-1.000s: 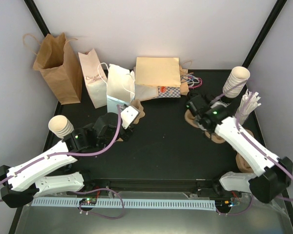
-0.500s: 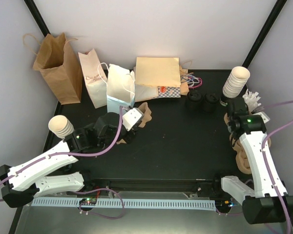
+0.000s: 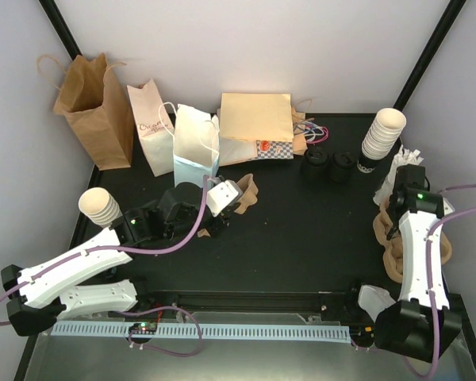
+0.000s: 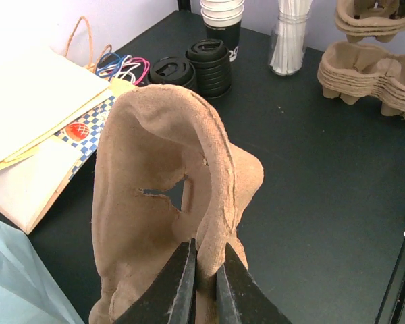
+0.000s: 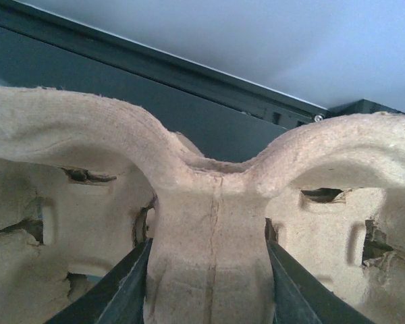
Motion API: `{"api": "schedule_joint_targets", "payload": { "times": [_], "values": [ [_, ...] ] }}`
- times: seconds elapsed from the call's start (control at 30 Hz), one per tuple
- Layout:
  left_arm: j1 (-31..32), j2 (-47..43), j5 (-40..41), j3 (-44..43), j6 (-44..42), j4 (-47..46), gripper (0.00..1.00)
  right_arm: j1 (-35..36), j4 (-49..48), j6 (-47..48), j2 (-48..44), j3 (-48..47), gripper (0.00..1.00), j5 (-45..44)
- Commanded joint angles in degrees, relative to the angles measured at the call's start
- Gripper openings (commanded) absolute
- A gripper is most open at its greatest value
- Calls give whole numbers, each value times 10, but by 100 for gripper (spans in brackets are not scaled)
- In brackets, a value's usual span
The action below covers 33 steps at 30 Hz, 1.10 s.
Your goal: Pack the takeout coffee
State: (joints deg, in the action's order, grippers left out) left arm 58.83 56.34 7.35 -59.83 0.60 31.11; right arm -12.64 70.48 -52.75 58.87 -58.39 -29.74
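Observation:
Next, my right gripper lets go of the top carrier on the stack of pulp carriers (image 3: 393,244) just in front of the straw jar.
No lidded takeout coffee shows in any view. My left gripper (image 3: 224,196) (image 4: 206,260) is shut on the rim of a brown pulp cup carrier (image 3: 245,190) (image 4: 155,169), which it holds upright just above the table, in front of the white bags. Over the stack of pulp carriers (image 3: 387,234) at the table's right edge, my right gripper (image 3: 402,184) (image 5: 208,246) is shut on the middle post of a separate carrier (image 5: 209,202), one jaw pressed to each side. That gripper's fingers are hidden under its wrist in the top view.
Along the back stand a brown bag (image 3: 91,111), two white bags (image 3: 151,127) (image 3: 194,143) and a flat pile of bags (image 3: 254,127). Black lid stacks (image 3: 325,167) (image 4: 209,57) sit beside a cup stack (image 3: 385,131). Another cup stack (image 3: 99,205) is at the left. A straw jar (image 4: 288,40) stands near more carriers (image 4: 371,67).
My right arm has swung from the black lids to the carrier stack at the right edge. The left gripper has carried its carrier a little to the right.

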Motion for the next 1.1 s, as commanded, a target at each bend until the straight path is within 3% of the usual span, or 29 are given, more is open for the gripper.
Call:
{"api": "schedule_joint_targets", "payload": {
  "times": [0.0, 0.27, 0.93, 1.03, 1.07],
  "values": [
    [-2, -1, -14, -1, -12, -22, 9, -43, -19, 36, 14, 8, 37, 29],
    [-2, 8, -23, -2, -11, -28, 9, -116, -60, 52, 24, 61, 33, 112],
    [-2, 18, -18, -3, -15, -29, 9, -130, -137, -35, 25, 131, 35, 139],
    [-2, 20, -18, -3, -16, -28, 9, -133, -146, -30, 35, 133, 44, 134],
    [-2, 21, -18, -3, -16, -28, 9, -135, -147, -29, 38, 133, 60, 132]
  ]
}}
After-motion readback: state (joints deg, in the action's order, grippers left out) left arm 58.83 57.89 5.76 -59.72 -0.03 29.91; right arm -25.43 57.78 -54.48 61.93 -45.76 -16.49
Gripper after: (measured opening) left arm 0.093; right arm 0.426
